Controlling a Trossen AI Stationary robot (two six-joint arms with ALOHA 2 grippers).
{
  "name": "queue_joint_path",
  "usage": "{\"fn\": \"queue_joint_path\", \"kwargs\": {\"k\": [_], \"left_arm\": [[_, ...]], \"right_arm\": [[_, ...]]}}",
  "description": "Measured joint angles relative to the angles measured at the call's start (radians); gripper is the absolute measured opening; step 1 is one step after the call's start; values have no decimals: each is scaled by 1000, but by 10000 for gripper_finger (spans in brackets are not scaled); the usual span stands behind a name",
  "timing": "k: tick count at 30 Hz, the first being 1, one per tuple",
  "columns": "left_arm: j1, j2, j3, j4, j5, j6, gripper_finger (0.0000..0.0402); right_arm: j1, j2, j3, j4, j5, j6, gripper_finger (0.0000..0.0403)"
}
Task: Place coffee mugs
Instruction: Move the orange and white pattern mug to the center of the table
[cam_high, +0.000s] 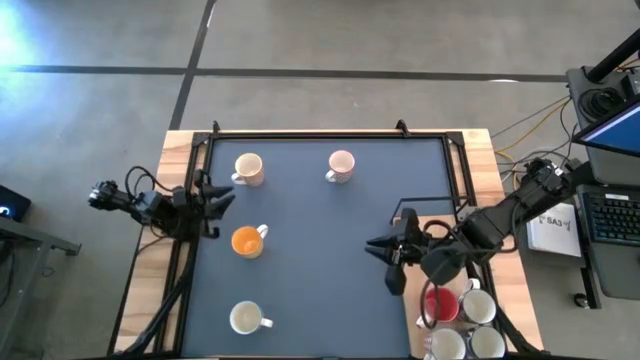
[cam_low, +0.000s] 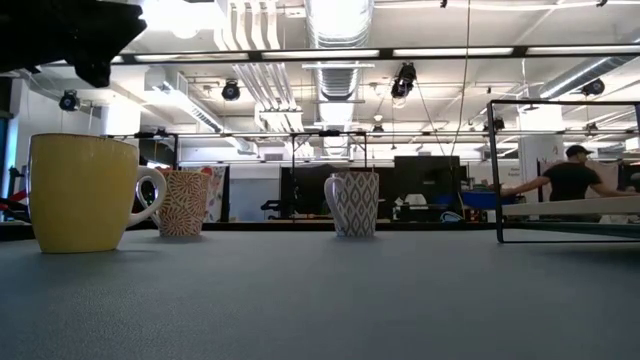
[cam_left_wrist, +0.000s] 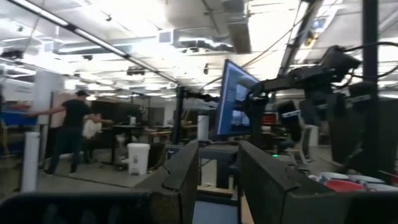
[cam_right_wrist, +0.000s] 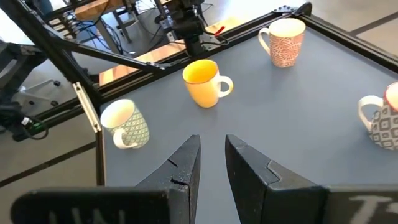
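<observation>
The cream patterned mug beyond the orange mug is next for my left gripper, which should go there and close on that mug's rim (cam_high: 260, 164).
Four mugs stand upright on the dark mat: a cream patterned mug (cam_high: 248, 168) (cam_right_wrist: 285, 41), a pale patterned mug (cam_high: 341, 166) (cam_right_wrist: 385, 121), an orange mug (cam_high: 247, 241) (cam_right_wrist: 204, 82) (cam_low: 85, 192) and a white mug (cam_high: 246, 318) (cam_right_wrist: 126, 123). A red mug (cam_high: 440, 303) and three white mugs (cam_high: 478, 305) stand in a cluster on the wooden strip at the table's near right corner. My left gripper (cam_high: 220, 199) (cam_left_wrist: 217, 180) hovers open at the mat's left edge, between the cream patterned mug and the orange mug. My right gripper (cam_high: 386, 260) (cam_right_wrist: 211, 158) hovers open over the mat, left of the cluster, and is empty.
A black frame (cam_high: 330, 134) borders the mat. A thin black wire frame (cam_low: 565, 170) stands on the table's right side. Bare mat lies across the middle (cam_high: 320, 250). A laptop (cam_high: 612, 215) and cables sit off the right edge. A person (cam_low: 570, 180) stands in the room beyond.
</observation>
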Motion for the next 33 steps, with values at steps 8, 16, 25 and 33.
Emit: {"fn": "queue_joint_path", "kwargs": {"k": [8,16,25,33], "left_arm": [[0,0,0,32,41,-63,95],[0,55,38,93,42,-134,95],[4,391,382,-457,-102,-348,95],[10,658,774,-1231,-116,-710,95]], "right_arm": [[-16,0,0,-1,0,-68,66],[-26,0,0,-2,0,-75,66],[-35,0,0,-7,-1,-72,66],[-34,-1,0,-42,-1,52,66]]}}
